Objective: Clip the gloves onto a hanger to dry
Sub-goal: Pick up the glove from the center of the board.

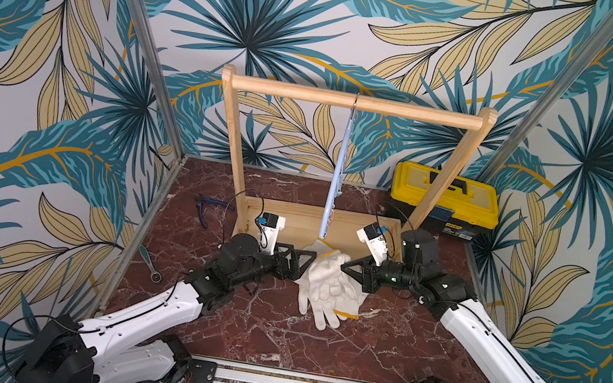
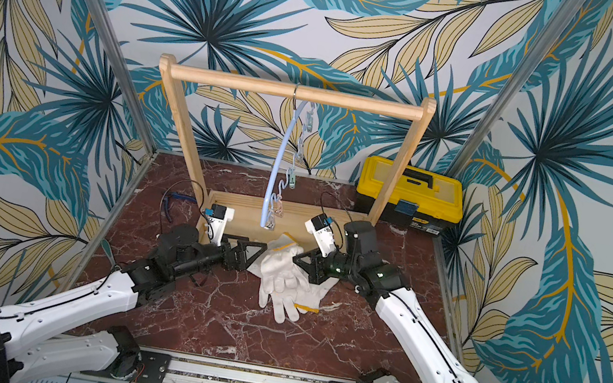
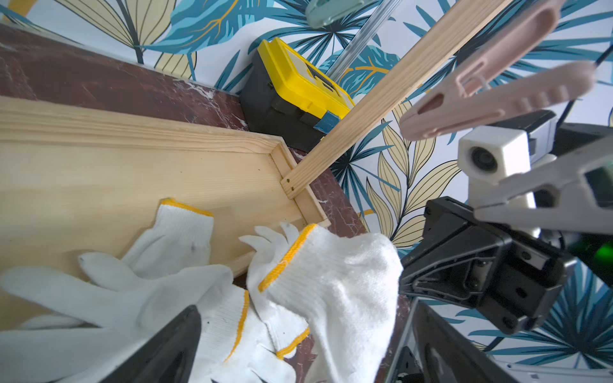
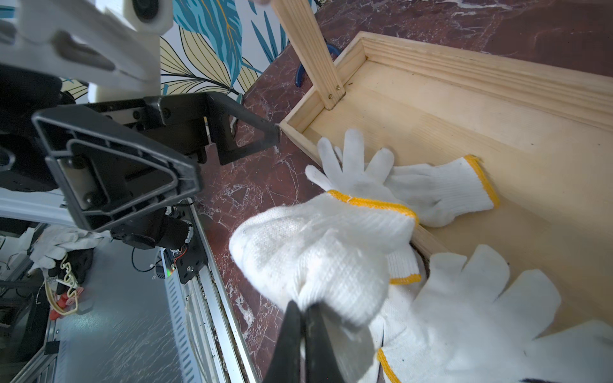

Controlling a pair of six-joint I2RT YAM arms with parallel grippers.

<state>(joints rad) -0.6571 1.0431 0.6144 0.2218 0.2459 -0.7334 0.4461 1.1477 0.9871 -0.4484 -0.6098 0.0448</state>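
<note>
I will hold the glove with my left gripper while my right gripper, which pinches the glove by its bunched knit, takes its yellow cuff (image 4: 372, 203) before clipping.
Several white gloves (image 1: 322, 288) with yellow cuffs lie piled on the marble table, partly over the edge of the wooden base. My right gripper (image 4: 302, 331) is shut on one glove (image 4: 325, 252), pinching its knit and holding it bunched above the pile. My left gripper (image 1: 305, 266) stands open just left of the pile, its fingers (image 3: 166, 345) on either side of the gloves without pinching any. The pale-blue hanger (image 2: 278, 162) hangs by its hook from the wooden rail, with clips dangling. A pink clip (image 3: 491, 86) and a grey clip (image 3: 547, 195) hang close above the held glove.
The wooden rack frame (image 1: 353, 103) stands on a shallow wooden base (image 1: 291, 219) behind the gloves. A yellow and black toolbox (image 1: 444, 201) sits at the back right. Blue-handled pliers (image 1: 205, 207) and a wrench (image 1: 150, 261) lie at the left.
</note>
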